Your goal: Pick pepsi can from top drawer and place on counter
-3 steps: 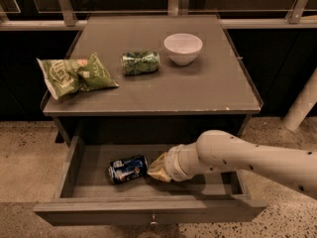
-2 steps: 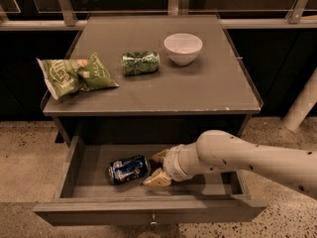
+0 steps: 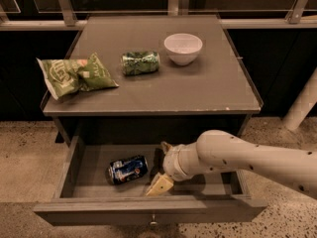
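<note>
Next, my gripper grabs the body of the pepsi can (image 3: 136, 166) in the drawer, close to the end that faces my open fingers.
The pepsi can (image 3: 128, 169) lies on its side in the open top drawer (image 3: 148, 209), left of centre. My gripper (image 3: 161, 166) is inside the drawer just right of the can, with its jaws open. One pale fingertip (image 3: 159, 185) is near the drawer front and the other (image 3: 166, 147) is toward the back. The gripper holds nothing, and I cannot tell whether it touches the can. The arm (image 3: 247, 157) reaches in from the right. The counter (image 3: 198, 90) is the grey tabletop above the drawer.
On the counter lie a green patterned can (image 3: 140, 63) on its side, a white bowl (image 3: 183, 48) at the back right, and a green chip bag (image 3: 74, 76) at the left edge. A white post (image 3: 302, 105) stands at the right. Speckled floor surrounds the cabinet.
The gripper's fingers have spread wider beside the can, with the near finger moving toward the drawer front. The pepsi can has not moved.
</note>
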Tool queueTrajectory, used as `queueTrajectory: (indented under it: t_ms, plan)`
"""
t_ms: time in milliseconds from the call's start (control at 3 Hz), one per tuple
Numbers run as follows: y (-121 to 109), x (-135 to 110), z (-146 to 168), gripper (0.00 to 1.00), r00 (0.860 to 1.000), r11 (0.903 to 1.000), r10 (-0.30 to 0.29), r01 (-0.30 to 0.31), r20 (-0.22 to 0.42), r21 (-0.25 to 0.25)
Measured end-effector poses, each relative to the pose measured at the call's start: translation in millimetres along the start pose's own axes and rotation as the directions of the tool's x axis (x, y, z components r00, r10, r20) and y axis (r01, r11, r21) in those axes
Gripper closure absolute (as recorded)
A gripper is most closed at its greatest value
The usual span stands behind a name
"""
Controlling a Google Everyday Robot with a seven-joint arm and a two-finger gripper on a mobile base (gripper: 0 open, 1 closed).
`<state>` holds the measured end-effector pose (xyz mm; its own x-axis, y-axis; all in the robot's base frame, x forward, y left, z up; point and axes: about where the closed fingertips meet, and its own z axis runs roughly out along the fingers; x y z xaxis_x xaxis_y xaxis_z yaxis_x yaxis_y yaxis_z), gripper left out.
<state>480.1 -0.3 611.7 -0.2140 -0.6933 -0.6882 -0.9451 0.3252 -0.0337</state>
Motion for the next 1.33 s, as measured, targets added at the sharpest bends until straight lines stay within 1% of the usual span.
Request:
queueTrajectory:
  t_ms: [333, 667, 1000, 1333]
  plan:
    - [1.1, -9.7, 4.2, 0.00, 1.000, 0.9998, -0.012, 0.013, 0.028, -0.012]
    - [6.5, -38.8, 17.4, 0.00, 0.995, 0.9977, -0.052, 0.056, 0.087, -0.038]
    - [13.7, -65.1, 31.6, 0.00, 0.987, 0.9929, -0.091, 0.100, 0.131, -0.063]
    - [21.7, -78.5, 45.0, 0.00, 0.982, 0.9869, -0.119, 0.133, 0.149, -0.091]
